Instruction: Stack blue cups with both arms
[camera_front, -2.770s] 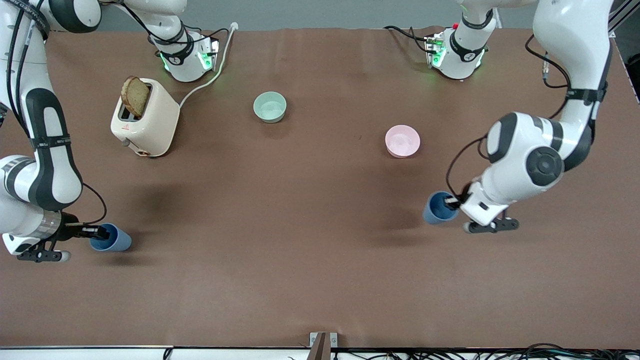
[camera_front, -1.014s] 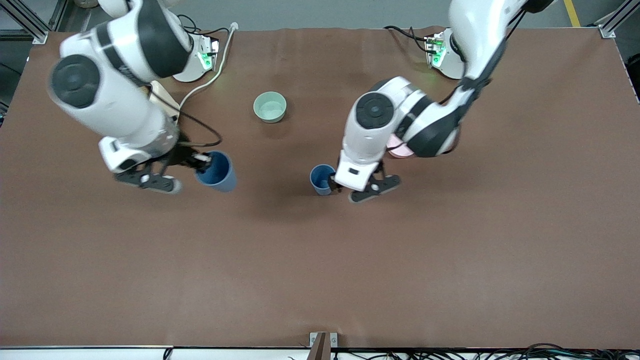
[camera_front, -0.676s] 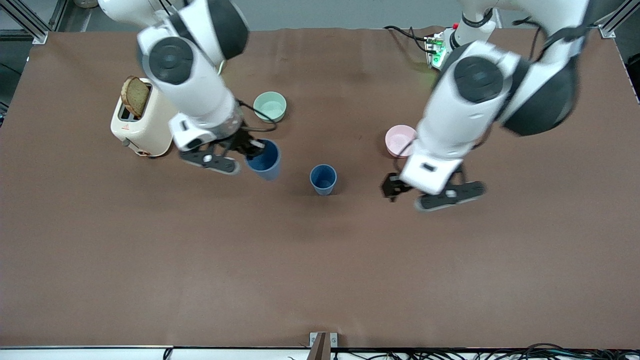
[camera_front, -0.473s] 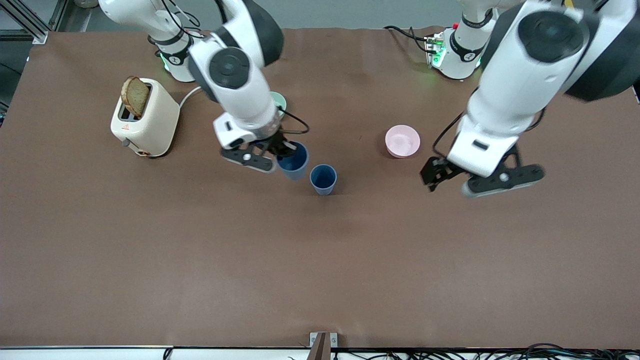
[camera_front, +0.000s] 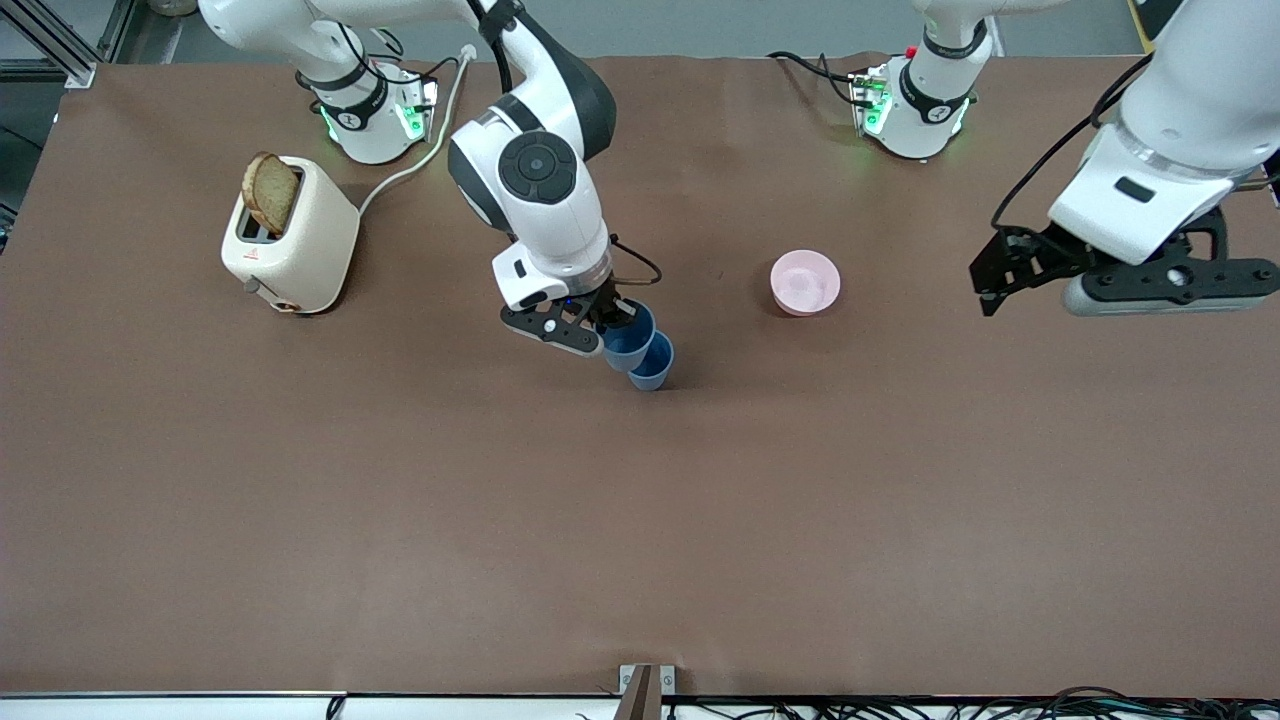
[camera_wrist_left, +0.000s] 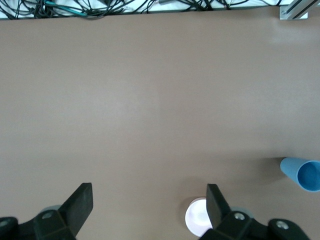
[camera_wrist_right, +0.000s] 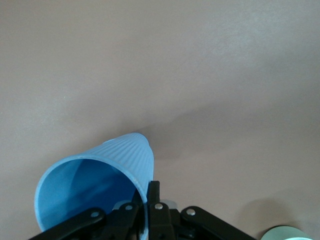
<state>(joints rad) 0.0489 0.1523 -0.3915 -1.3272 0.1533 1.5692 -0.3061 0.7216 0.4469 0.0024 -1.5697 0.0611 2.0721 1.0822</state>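
Note:
My right gripper is to let go of the tilted blue cup inside the blue cup standing upright on the brown table (camera_front: 649, 356). The tilted cup is now just over the standing one.
One blue cup (camera_front: 657, 370) stands upright on the brown table near the middle. My right gripper (camera_front: 612, 318) is shut on the rim of the second blue cup (camera_front: 628, 335) and holds it tilted just over the standing cup, overlapping its rim; I cannot tell whether they touch. In the right wrist view the fingers (camera_wrist_right: 154, 192) pinch the held cup's wall (camera_wrist_right: 115, 160). My left gripper (camera_front: 992, 278) is open and empty, raised over the left arm's end of the table. In the left wrist view its fingers (camera_wrist_left: 80, 202) are wide apart, and a blue cup (camera_wrist_left: 301, 173) shows at the edge.
A pink bowl (camera_front: 805, 282) sits between the cups and the left gripper. A cream toaster (camera_front: 290, 240) holding a bread slice (camera_front: 270, 192) stands toward the right arm's end. The mint-green bowl (camera_wrist_right: 287, 234) is hidden under the right arm in the front view.
The left gripper set its cup down mid-table, opened and pulled up and away toward its own end. The right gripper carried its cup from its end to over the standing cup.

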